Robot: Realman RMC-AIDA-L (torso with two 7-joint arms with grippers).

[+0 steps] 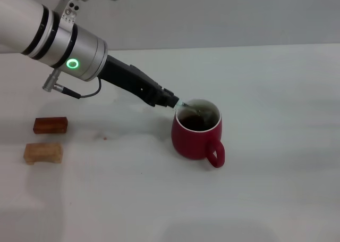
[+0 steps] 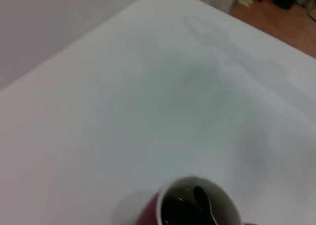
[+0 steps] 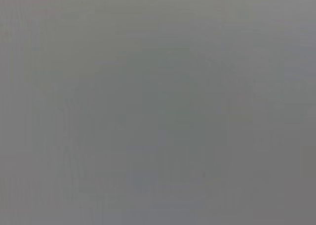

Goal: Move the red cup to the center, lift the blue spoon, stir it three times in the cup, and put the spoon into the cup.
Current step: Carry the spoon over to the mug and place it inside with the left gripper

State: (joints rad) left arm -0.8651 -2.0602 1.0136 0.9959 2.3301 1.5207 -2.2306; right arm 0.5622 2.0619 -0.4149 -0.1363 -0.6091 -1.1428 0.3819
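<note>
Next, my left gripper releases the blue spoon against the red cup's inner rim facing the wooden blocks (image 1: 185, 119). The spoon now slants down into the cup.
The red cup (image 1: 196, 135) stands upright on the white tabletop near the middle, its handle turned toward the front right and dark liquid inside. My left gripper (image 1: 171, 100) reaches down from the upper left to just beside the cup's rim and is shut on the pale blue spoon (image 1: 183, 107). The spoon slants from the gripper into the cup. In the left wrist view the cup (image 2: 148, 212) shows at the picture's lower edge, with the spoon's (image 2: 201, 199) bowl above the dark liquid, against the cup's inner wall. My right gripper is out of view; the right wrist view shows only plain grey.
Two small wooden blocks lie at the left of the table, a reddish-brown block (image 1: 50, 125) and a pale block (image 1: 43, 152) in front of it. The table's far edge (image 1: 239, 47) meets a grey wall. A strip of wooden floor (image 2: 291, 22) lies beyond the table.
</note>
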